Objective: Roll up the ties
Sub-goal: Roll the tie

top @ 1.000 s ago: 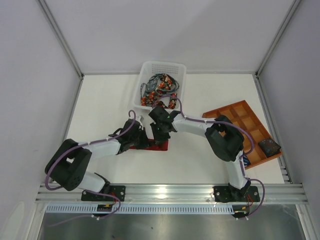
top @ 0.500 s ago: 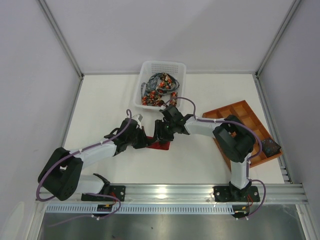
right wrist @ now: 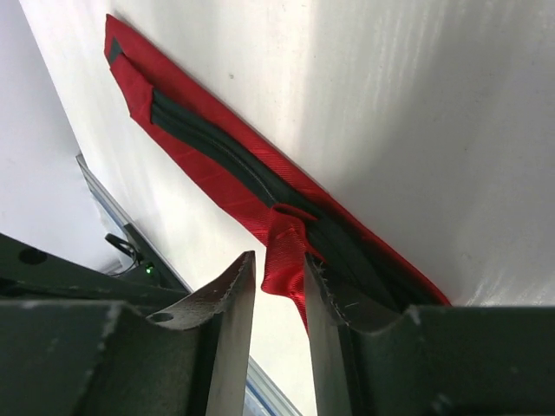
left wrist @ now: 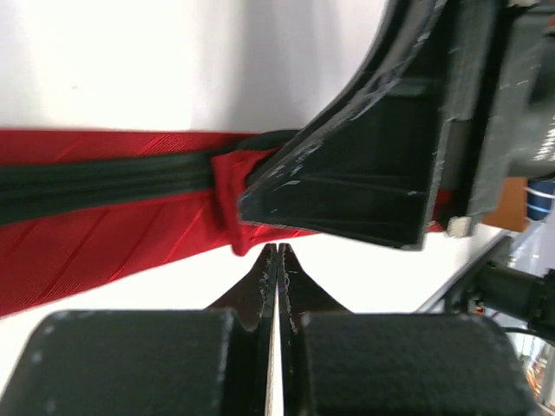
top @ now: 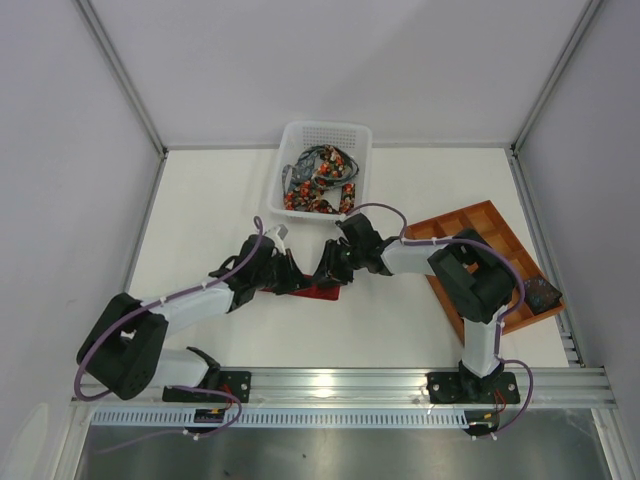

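My right gripper is closing on only the loose flap of the red tie's fold at its fingertips, so next I open it, back off and pinch the doubled end (top: 328, 293).
A plain deep red tie (top: 318, 292) lies flat on the white table between my two grippers. In the right wrist view the red tie (right wrist: 199, 165) shows its dark lining, and a raised fold of it stands between my right gripper's (right wrist: 279, 260) fingers. Those jaws are a little apart, and the fold touches one finger with a gap to the other. My left gripper (left wrist: 277, 249) is shut and empty, its tips just beside the red tie (left wrist: 104, 251). In the top view the left gripper (top: 292, 282) and right gripper (top: 328, 275) almost meet over the tie. Several dotted dark ties (top: 318, 180) lie in the basket.
A white perforated basket (top: 325, 135) stands at the back centre. An orange-brown gridded tray (top: 497, 245) lies at the right, with a dark rolled item (top: 537, 293) in its near corner. My right gripper's finger (left wrist: 373, 173) fills the upper right of the left wrist view.
My right gripper has shifted right and slightly higher, still at the red tie. My left arm has raised its gripper a little.
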Robot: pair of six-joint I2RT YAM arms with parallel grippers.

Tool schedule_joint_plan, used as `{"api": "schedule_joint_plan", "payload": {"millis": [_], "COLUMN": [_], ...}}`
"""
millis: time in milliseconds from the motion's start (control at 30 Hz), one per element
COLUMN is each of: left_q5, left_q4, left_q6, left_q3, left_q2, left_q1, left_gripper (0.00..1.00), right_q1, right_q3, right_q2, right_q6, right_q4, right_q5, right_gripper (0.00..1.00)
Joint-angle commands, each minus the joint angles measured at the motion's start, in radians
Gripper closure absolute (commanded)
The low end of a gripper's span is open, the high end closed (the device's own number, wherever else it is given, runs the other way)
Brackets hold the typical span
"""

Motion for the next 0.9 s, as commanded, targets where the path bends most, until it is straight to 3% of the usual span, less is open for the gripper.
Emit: {"api": "schedule_joint_plan", "payload": {"millis": [0, 333, 567, 867], "left_q5": [0.058, 0.058, 0.024, 0.029], "left_q4": [0.118, 0.140, 0.100, 0.093], "left_q6": [-0.047, -0.022, 0.007, 0.029], "left_q3": [0.004, 0.049, 0.092, 0.132], "left_q2": [0.036, 0.178, 0.192, 0.241], "left_q1": [0.005, 0.002, 0.002, 0.002], "left_gripper": [0.99, 0.99, 0.99, 0.99], "right_q1": [0.008, 0.009, 0.023, 0.038], "right_q3": [0.005, 0.032, 0.069, 0.129], "right_q2": [-0.010, -0.052, -0.075, -0.170], "right_q6": [0.016, 0.003, -0.014, -0.084], "right_q4": [-0.056, -0.142, -0.208, -0.362], "right_q5": [0.044, 0.090, 0.096, 0.178], "right_gripper": [0.66, 0.68, 0.68, 0.59]}}
